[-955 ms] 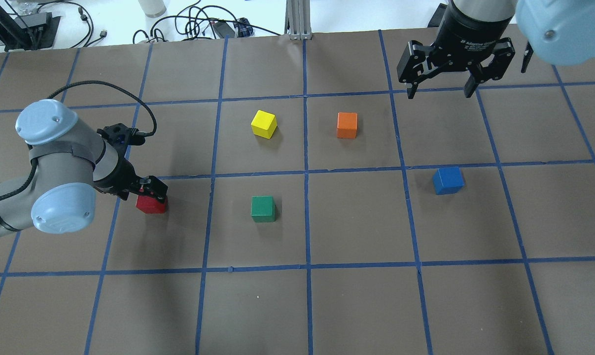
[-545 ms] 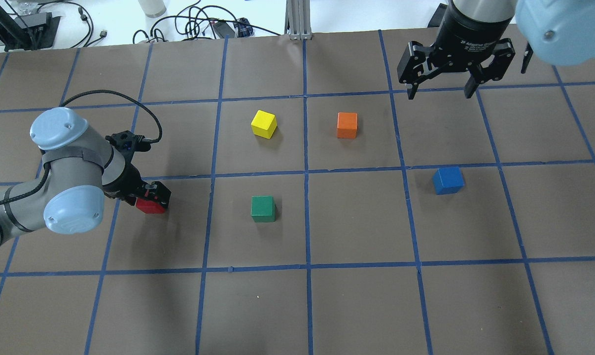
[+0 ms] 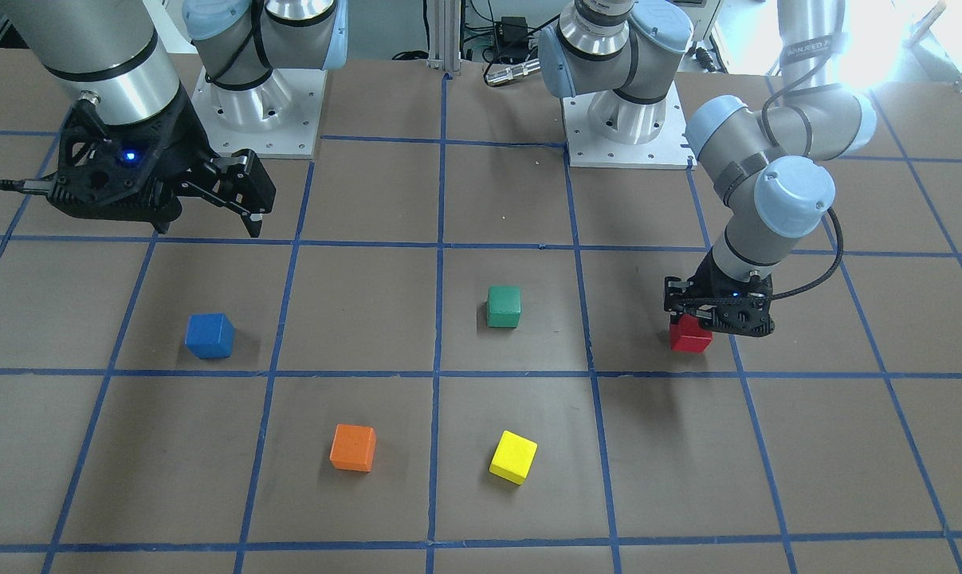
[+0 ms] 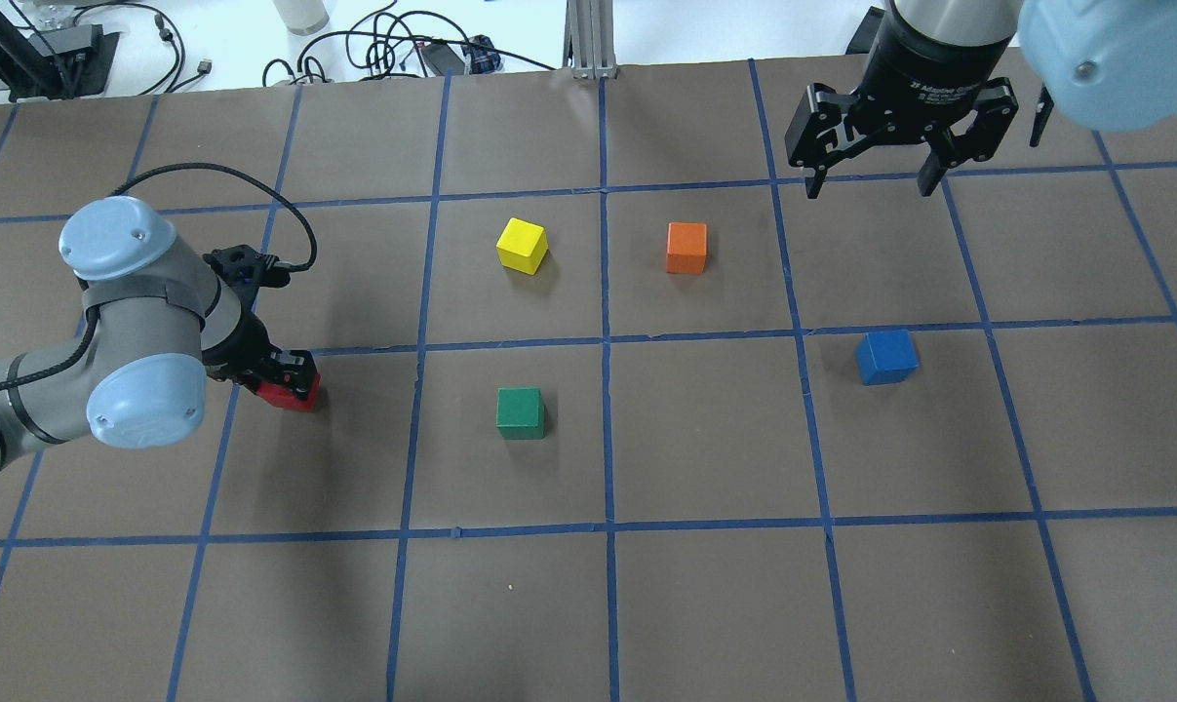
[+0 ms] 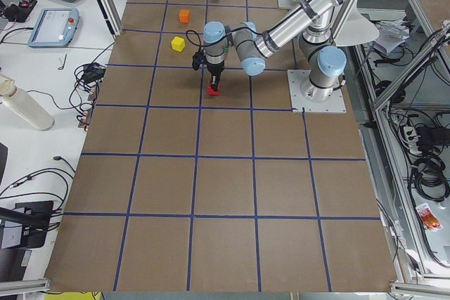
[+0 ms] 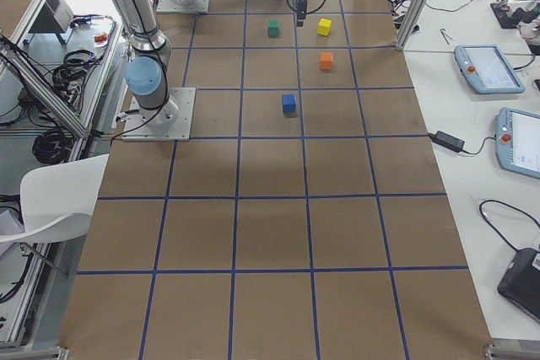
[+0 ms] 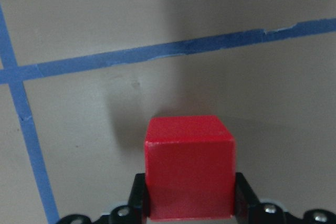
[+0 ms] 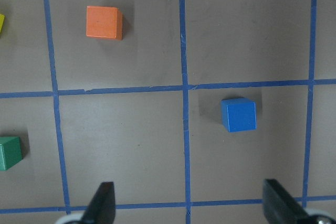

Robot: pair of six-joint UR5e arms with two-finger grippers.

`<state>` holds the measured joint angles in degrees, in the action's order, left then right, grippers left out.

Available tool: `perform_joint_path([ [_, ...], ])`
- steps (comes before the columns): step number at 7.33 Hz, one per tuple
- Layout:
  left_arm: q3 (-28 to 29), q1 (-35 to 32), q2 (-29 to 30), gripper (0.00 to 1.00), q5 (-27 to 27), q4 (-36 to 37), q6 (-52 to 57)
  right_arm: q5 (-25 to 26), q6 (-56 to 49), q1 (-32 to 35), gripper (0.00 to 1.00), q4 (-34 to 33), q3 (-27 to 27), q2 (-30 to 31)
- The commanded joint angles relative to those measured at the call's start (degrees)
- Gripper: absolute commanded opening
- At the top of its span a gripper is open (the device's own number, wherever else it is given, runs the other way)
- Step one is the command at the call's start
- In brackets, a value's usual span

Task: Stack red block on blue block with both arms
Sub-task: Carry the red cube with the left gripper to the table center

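Observation:
My left gripper will let go of the red block beside the spot where the tape crosses, between the green cube (image 3: 403, 359) and orange cube.
The red block (image 4: 282, 395) is clamped between the fingers of my left gripper (image 4: 291, 382), low over the left part of the table. The left wrist view shows the red block (image 7: 189, 174) gripped on both sides, its shadow on the mat beside it. It also shows in the front view (image 3: 690, 336) under the left gripper (image 3: 716, 317). The blue block (image 4: 885, 357) sits alone on the right part of the mat. My right gripper (image 4: 871, 183) hangs open and empty high over the far right. Its wrist view shows the blue block (image 8: 239, 114) below.
A green cube (image 4: 521, 412), a yellow cube (image 4: 522, 245) and an orange cube (image 4: 686, 248) stand on the mat between the two arms. Cables and gear (image 4: 383, 49) lie beyond the table's far edge. Blue tape lines mark a grid on the brown mat.
My left gripper has shifted slightly to the left and farther away with the red block in it, and its wrist has turned. The right arm has not moved.

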<state>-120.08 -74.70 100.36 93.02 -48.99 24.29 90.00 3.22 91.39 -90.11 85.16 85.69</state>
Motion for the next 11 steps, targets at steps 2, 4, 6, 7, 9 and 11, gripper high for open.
perform_joint_path([
  [2, 13.24, -11.57, 0.96, 0.0, -4.3, -11.01, -17.34, 0.0, 0.03, -0.07, 1.0, 0.02, 0.01, 0.09],
  [4, 21.6, -19.57, 3.95, 0.0, -9.14, -16.02, -27.23, 0.0, 0.03, -0.07, 1.0, 0.11, 0.01, 0.09],
  [6, 25.84, -28.71, 8.42, 0.0, -11.99, -15.7, -32.71, 0.0, -0.06, -0.07, 1.0, 0.02, 0.01, 0.09],
  [7, 27.08, -31.36, 11.4, 0.0, -11.99, -15.09, -36.3, 0.0, 0.03, 0.01, 1.0, 0.11, 0.01, 0.27],
  [9, 27.53, -36.1, 16.86, 0.0, -13.05, -9.99, -40.81, 0.0, 0.03, 0.01, 1.0, 0.11, 0.01, 0.27],
  [11, 29.8, -39.11, 20.47, 0.0, -8.67, -9.54, -44.92, 0.0, 0.03, 0.01, 1.0, 0.11, 0.01, 0.18],
])
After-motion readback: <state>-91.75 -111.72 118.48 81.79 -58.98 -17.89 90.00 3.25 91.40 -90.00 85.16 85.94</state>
